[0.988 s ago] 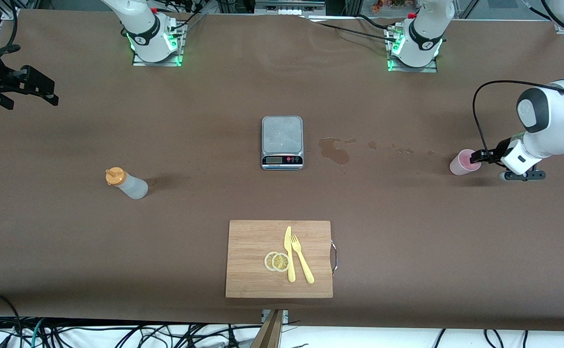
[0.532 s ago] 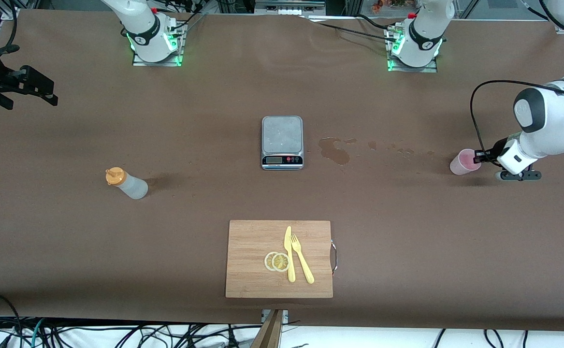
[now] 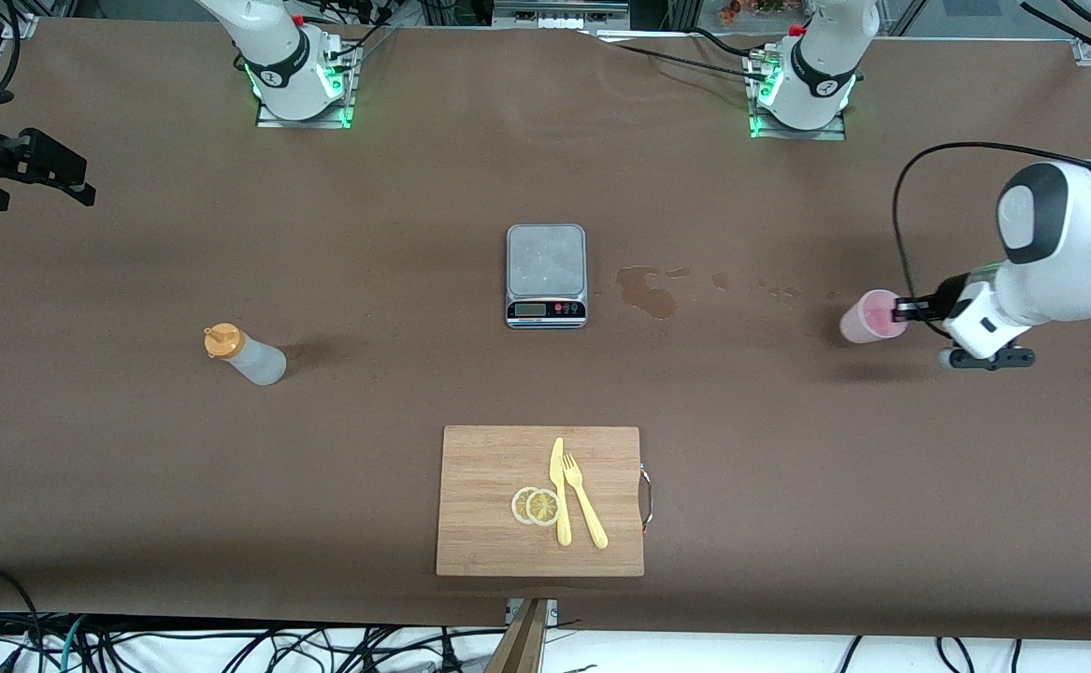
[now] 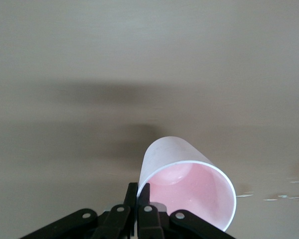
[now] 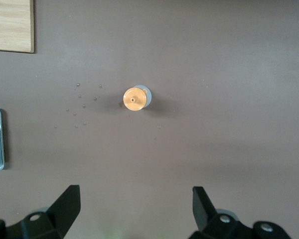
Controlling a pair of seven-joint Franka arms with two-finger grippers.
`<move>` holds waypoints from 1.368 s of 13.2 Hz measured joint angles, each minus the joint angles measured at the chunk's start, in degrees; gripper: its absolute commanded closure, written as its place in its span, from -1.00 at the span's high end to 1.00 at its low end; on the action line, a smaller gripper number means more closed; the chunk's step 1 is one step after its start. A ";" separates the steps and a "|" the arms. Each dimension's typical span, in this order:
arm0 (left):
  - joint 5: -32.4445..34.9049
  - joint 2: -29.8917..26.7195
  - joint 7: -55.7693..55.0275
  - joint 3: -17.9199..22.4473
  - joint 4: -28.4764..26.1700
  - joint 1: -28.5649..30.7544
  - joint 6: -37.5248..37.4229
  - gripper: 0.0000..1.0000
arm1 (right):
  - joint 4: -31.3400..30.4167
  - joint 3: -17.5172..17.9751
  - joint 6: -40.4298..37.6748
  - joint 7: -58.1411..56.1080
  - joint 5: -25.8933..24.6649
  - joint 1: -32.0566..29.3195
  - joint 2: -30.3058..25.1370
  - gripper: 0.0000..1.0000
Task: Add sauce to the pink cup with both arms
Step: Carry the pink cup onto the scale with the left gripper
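Observation:
My left gripper will release the pink cup so that it stands upright on the steel kitchen scale's plate (image 3: 554,276), just behind the display of the scale.
The pink cup (image 3: 870,319) hangs about upright in my left gripper (image 3: 902,306), above the table toward the left arm's end. In the left wrist view the fingers (image 4: 133,195) are shut on the cup's rim, one inside and one outside, and the cup (image 4: 189,181) looks empty. The sauce bottle (image 3: 246,356), whitish with an orange cap, stands on the table toward the right arm's end. My right gripper (image 3: 35,168) is open and empty, high over that end of the table. In the right wrist view the bottle (image 5: 135,98) shows from above, apart from the gripper (image 5: 135,195).
A steel kitchen scale (image 3: 546,274) sits mid-table, with brown wet stains (image 3: 648,292) beside it toward the cup. A wooden cutting board (image 3: 480,505) with lemon slices, a yellow knife and a fork lies nearer the front camera.
My left gripper has carried the pink cup toward the middle of the table and lifted it clear, still about upright. My right gripper has drifted slightly toward the table's end.

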 measured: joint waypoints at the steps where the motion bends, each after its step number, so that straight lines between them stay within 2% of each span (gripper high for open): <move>1: -2.18 -0.49 -4.74 -3.52 0.23 -0.07 -0.34 -1.00 | 0.01 -0.17 0.00 -0.01 0.00 0.00 0.00 1.00; 5: -8.93 -1.24 -18.84 -15.83 0.22 -0.39 0.51 -1.00 | 0.00 0.98 -2.71 -1.84 -0.01 0.30 0.03 1.00; 8: -9.26 -0.82 -29.68 -22.20 -0.39 -3.05 6.65 -1.00 | -0.03 1.79 -3.92 -10.44 -0.01 0.48 0.73 1.00; 11: -9.17 1.09 -39.26 -22.75 -1.71 -11.50 14.27 -1.00 | -0.04 1.31 -3.30 -23.29 0.47 0.14 2.89 1.00; 14: -7.21 4.08 -45.77 -22.68 -2.49 -16.75 20.66 -1.00 | -0.03 -1.35 -2.12 -35.66 5.67 -0.19 5.60 1.00; 18: 3.16 9.25 -56.28 -22.59 -2.61 -21.90 25.52 -1.00 | -0.35 -3.33 -0.39 -51.94 10.57 -2.64 9.09 1.00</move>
